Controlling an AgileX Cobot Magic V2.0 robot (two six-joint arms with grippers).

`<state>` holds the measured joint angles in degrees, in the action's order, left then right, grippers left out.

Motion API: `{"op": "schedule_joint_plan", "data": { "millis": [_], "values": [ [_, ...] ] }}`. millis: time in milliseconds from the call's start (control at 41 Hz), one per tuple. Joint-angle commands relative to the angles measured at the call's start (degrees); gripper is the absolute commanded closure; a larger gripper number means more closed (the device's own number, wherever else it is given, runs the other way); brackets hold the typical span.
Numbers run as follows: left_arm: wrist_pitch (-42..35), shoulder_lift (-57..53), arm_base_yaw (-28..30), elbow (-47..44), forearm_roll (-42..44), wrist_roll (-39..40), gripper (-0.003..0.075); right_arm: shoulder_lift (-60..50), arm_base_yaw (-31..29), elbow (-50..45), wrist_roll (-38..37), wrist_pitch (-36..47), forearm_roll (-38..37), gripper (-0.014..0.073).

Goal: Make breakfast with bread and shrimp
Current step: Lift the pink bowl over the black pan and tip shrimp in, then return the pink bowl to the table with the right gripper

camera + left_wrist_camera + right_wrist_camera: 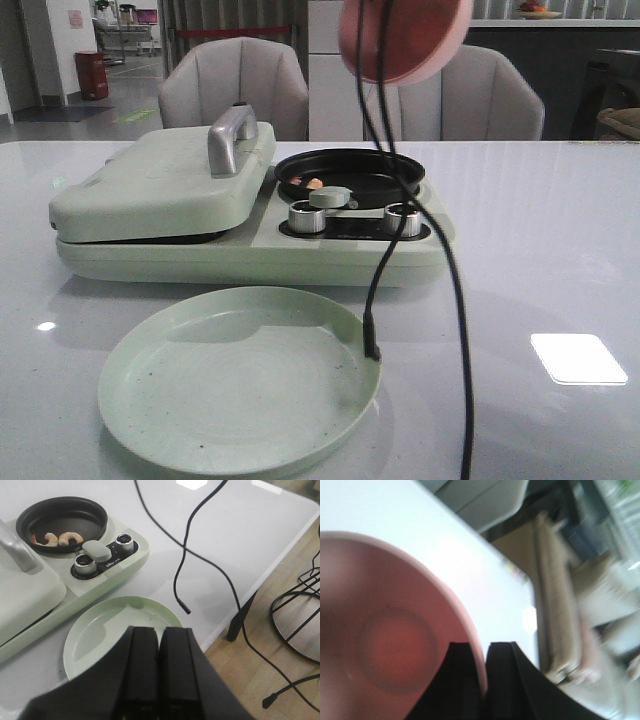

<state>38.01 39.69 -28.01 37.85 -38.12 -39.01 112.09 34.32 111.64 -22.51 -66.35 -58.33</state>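
The robot will set the pink bowl down with its right gripper on the table (612,290) just behind the white square, to the right of the appliance.
Two orange-pink shrimp (59,538) lie in the round black pan (62,515) of the pale green appliance; one shrimp (312,184) shows in the front view. The bread is hidden; the appliance's lid (170,175) is down over the left side. My left gripper (159,635) is shut with nothing in it, above the empty green plate (120,625). My right gripper (483,652) is shut on the rim of a pink bowl (385,645). The pink bowl (405,35) hangs tilted high above the pan (350,170).
The green plate (240,375) sits in front of the appliance (330,250). Two black cables (375,300) hang down in front of the knobs (308,216) to the table. Two chairs (235,85) stand behind the table. The table edge (280,560) is near the left arm.
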Motion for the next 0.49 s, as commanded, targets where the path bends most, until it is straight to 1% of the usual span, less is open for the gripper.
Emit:
{"op": "schedule_joint_plan", "data": {
  "millis": [0, 122, 268, 317, 463],
  "values": [
    [-3.3, -0.1, -0.4, 1.5, -1.8, 0.1, 0.0622, -9.5, -4.2, -4.5, 0.7, 2.1, 7.1, 0.0576],
    [-3.3, -0.1, -0.4, 1.5, -1.8, 0.1, 0.0622, -16.9, -10.5, -15.1, 0.7, 6.5, 15.6, 0.0576],
    [-3.3, -0.1, -0.4, 1.5, -1.8, 0.1, 0.0622, -24.1, -20.1, -29.0, 2.5, 12.4, 26.5, 0.0576],
    [-3.3, -0.1, -0.4, 1.5, -1.8, 0.1, 0.0622, -26.1, -23.9, -33.8, 4.8, 15.2, 31.6, 0.0576],
    [-3.3, -0.1, -0.4, 1.5, -1.9, 0.1, 0.0622, -27.9, -32.7, -43.6, 13.6, 22.2, 45.9, 0.0576]
  ]
}}
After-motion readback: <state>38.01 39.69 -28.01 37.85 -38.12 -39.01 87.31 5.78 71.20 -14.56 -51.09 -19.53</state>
